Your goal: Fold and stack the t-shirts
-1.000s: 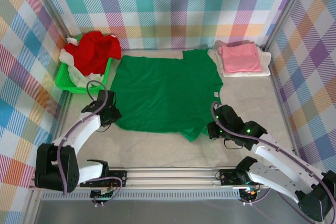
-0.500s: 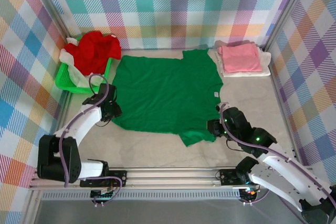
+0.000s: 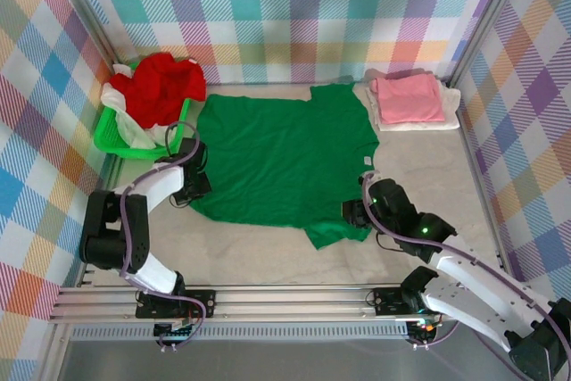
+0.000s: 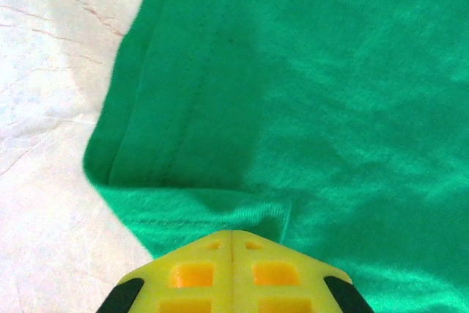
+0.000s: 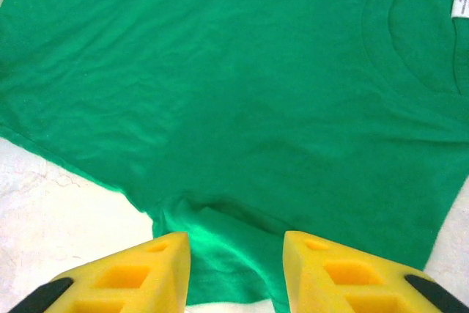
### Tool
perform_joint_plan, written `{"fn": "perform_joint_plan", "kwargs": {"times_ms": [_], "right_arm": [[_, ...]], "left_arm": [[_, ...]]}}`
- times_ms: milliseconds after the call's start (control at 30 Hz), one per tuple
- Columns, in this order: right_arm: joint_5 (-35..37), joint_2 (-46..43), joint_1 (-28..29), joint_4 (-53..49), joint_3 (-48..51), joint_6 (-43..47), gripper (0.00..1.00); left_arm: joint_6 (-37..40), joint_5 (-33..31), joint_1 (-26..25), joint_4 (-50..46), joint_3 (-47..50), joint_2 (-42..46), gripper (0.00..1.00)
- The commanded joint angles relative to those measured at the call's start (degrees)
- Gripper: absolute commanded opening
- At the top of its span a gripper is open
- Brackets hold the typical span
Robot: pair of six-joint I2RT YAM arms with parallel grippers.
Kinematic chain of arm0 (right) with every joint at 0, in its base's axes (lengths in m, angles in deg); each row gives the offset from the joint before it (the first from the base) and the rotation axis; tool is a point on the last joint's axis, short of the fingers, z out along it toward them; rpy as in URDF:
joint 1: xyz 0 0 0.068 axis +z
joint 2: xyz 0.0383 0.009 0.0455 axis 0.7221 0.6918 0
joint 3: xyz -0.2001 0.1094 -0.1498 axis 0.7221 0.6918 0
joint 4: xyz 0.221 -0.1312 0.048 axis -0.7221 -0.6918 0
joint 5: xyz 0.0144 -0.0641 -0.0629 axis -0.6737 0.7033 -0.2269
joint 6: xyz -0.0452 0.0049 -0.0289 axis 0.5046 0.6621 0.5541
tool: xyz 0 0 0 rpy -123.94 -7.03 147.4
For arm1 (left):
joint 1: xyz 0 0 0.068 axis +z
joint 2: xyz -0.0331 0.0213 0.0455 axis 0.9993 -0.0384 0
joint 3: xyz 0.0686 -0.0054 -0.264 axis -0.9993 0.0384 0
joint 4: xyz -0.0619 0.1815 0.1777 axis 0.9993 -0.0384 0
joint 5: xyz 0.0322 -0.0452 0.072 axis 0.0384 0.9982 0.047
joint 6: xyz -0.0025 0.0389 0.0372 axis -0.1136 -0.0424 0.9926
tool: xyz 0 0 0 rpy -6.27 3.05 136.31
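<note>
The green t-shirt's hem corner is folded inward, so my left gripper will open, grab the t-shirt's near edge (image 3: 208, 217) and pull that corner out before folding.
A bright green t-shirt (image 3: 285, 153) lies spread flat mid-table, also seen from the left wrist (image 4: 308, 93) and the right wrist (image 5: 220, 93). My left gripper (image 3: 192, 186) sits at its near left hem corner. Its yellow fingertips (image 4: 233, 236) are pressed together, with the cloth puckered at their tips. My right gripper (image 3: 357, 213) is at the near right sleeve, open, and its fingers (image 5: 157, 269) stand either side of the rumpled sleeve fold (image 5: 234, 254). A folded pink t-shirt (image 3: 408, 98) rests on a white one (image 3: 419, 122) at the back right. A red t-shirt (image 3: 161, 86) is heaped in the basket.
The lime-green plastic basket (image 3: 111, 136) stands at the back left against the wall, with a white garment (image 3: 116, 100) under the red one. Checked walls and metal posts close in three sides. Bare beige table (image 3: 250, 252) runs between the shirt and the front rail.
My left gripper moved slightly right and back at the shirt's left edge and shut. My right gripper opened wider and shifted slightly left at the sleeve. The shirt's near sleeve lies slightly nearer the front rail.
</note>
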Motion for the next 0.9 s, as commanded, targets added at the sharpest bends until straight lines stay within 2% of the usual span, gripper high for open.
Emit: {"fn": "perform_joint_plan", "kwargs": {"times_ms": [0, 167, 233, 267, 300, 367, 400, 433, 567, 700, 833, 867], "right_arm": [[0.0, 1.2, -0.1, 4.3, -0.3, 2.4, 0.40], [-0.3, 4.2, -0.1, 5.9, -1.0, 3.4, 0.41], [-0.4, 5.3, -0.1, 6.8, -0.9, 3.5, 0.41], [-0.5, 5.8, -0.1, 7.3, -0.9, 3.5, 0.42], [-0.5, 6.3, -0.1, 7.8, -0.8, 3.5, 0.42], [-0.7, 7.3, -0.1, 8.9, -0.6, 3.5, 0.43], [-0.8, 7.7, -0.1, 9.4, -0.5, 3.5, 0.43], [-1.0, 8.1, -0.1, 9.7, -0.6, 3.6, 0.43], [-1.4, 9.1, -0.1, 10.7, -0.7, 3.7, 0.44], [-0.9, 8.7, -0.1, 11.0, -0.5, 3.7, 0.44], [-0.2, 8.4, -0.1, 11.3, -0.3, 3.8, 0.45], [-0.2, 8.4, -0.1, 11.5, -0.2, 3.9, 0.45]], "left_arm": [[-2.5, -2.4, -0.3, -0.7, 3.8, 7.5, 0.00], [-6.6, -2.7, 0.1, -2.5, 8.4, 13.7, 0.00], [-6.5, -0.4, 0.2, -1.2, 9.7, 15.2, 0.00], [-6.1, 0.7, 0.1, -0.3, 9.8, 15.2, 0.06], [-5.7, 1.4, 0.1, -0.2, 9.3, 14.5, 0.18], [-4.3, 2.1, -0.4, -1.3, 6.3, 11.3, 0.32], [-3.6, 1.6, -1.0, -1.8, 4.8, 9.5, 0.38], [-2.9, 0.8, -1.7, -2.5, 3.3, 7.7, 0.39], [-1.4, -1.4, -3.1, -3.4, -0.9, 0.2, 0.39], [-1.0, -1.9, -3.9, -2.6, -2.3, -3.4, 0.38], [-1.0, -3.2, -4.1, -2.5, -2.4, -4.8, 0.29], [-0.9, -3.6, -4.0, -2.4, -2.2, -4.8, 0.20]]}}
